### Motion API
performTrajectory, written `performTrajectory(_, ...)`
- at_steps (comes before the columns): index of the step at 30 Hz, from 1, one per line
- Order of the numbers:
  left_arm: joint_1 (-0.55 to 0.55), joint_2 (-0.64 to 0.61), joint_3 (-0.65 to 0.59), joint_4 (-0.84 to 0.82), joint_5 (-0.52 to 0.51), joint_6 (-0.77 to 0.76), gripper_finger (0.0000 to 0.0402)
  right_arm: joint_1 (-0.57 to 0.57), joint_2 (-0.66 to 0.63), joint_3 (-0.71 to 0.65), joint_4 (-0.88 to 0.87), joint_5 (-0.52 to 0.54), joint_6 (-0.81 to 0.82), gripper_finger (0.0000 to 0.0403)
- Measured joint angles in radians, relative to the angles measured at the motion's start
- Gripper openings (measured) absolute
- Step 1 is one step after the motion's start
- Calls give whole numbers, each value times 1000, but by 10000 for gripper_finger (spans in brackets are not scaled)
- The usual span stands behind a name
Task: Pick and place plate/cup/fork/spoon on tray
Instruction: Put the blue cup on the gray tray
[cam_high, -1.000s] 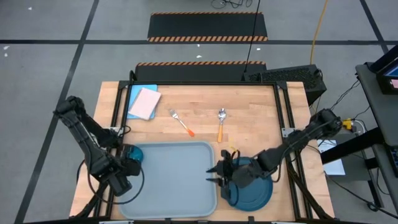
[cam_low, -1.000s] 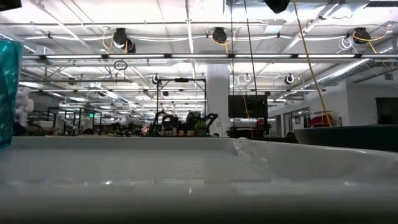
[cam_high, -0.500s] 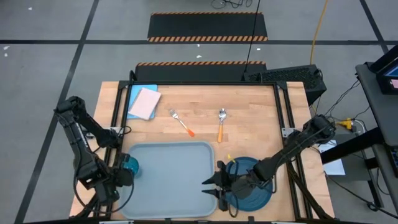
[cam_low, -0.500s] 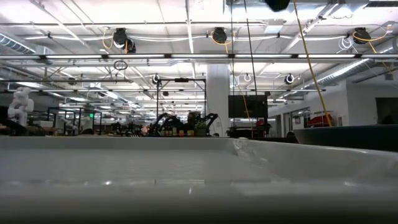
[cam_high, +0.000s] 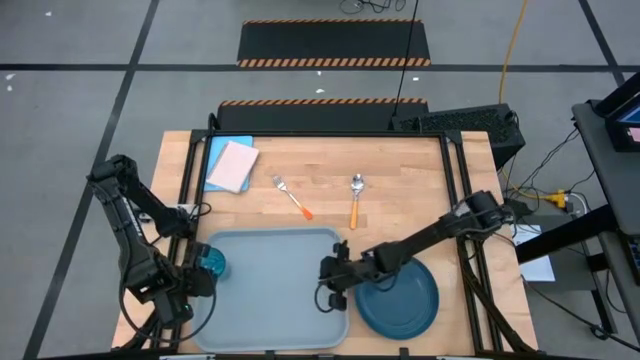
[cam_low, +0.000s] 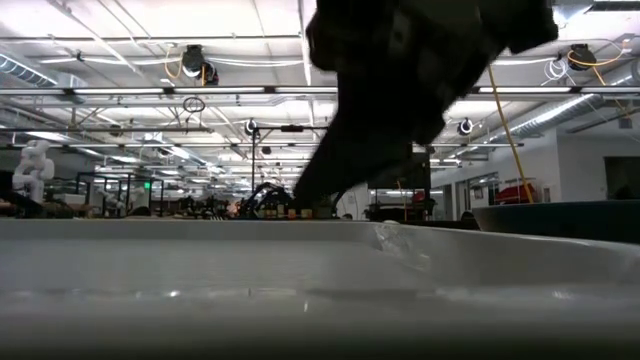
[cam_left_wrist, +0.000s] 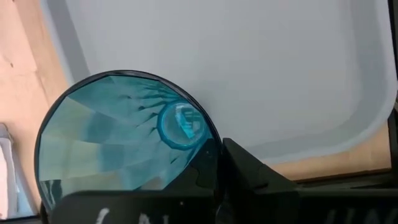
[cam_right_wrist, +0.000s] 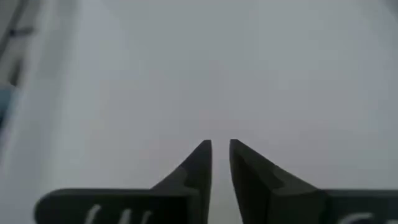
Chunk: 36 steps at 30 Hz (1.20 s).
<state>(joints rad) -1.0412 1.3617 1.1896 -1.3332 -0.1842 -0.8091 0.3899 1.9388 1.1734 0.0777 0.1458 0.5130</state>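
Next, my left gripper releases the teal cup inside the pale tray's corner (cam_high: 226, 250) nearest the blue-and-pink rectangle. The cup now hangs at the tray's rim.
The teal cup (cam_high: 210, 265) hangs at the left rim of the pale tray (cam_high: 270, 250), with my left gripper (cam_high: 198, 274) shut on it. My right gripper (cam_high: 323, 284) slants down over the tray's right rim, a dark mass in the low view (cam_low: 400, 100). Its fingers (cam_right_wrist: 200, 155) stand a narrow gap apart with nothing between them, above the tray's floor (cam_right_wrist: 186, 62). The dark blue plate (cam_high: 397, 297) lies flat on the table right of the tray. The fork (cam_high: 293, 197) and the spoon (cam_high: 355, 195) lie on the wood beyond the tray. My left gripper holds the cup by its rim (cam_left_wrist: 211, 152), coming from above with the fingers pointing down. One finger (cam_left_wrist: 249, 174) shows outside the wall; the other shows inside the cup. The cup is mouth up and a little tilted over the tray's left rim (cam_left_wrist: 59, 74). Whether it is clear of the tray, I cannot tell.
A flat blue-and-pink rectangle (cam_high: 230, 163) lies at the table's far left corner. The tray's floor between the two grippers is bare. The plate's rim (cam_low: 560, 218) shows at the right in the low view.
My right gripper has left the plate's left rim and gone left and down to the tray's right rim, and its fingers have drawn nearly together. My left gripper has carried the cup a little toward the near edge, out of the low view, and then kept still.
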Motion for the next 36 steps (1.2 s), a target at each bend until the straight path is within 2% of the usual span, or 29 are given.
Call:
performTrajectory(7,0,-1,2,-1,-11,38,8,-14,61,0,15,-88,26,2)
performTrajectory(24,0,-1,72,-11,-65,66,11,22,65,0,36,-98,122,0)
performTrajectory(31,0,-1,70,-150,-104,-4,8,31,-24,0,46,-89,52,0)
performTrajectory(36,24,-2,50,-163,-132,-24,12,63,-116,-1,22,1,-4,0)
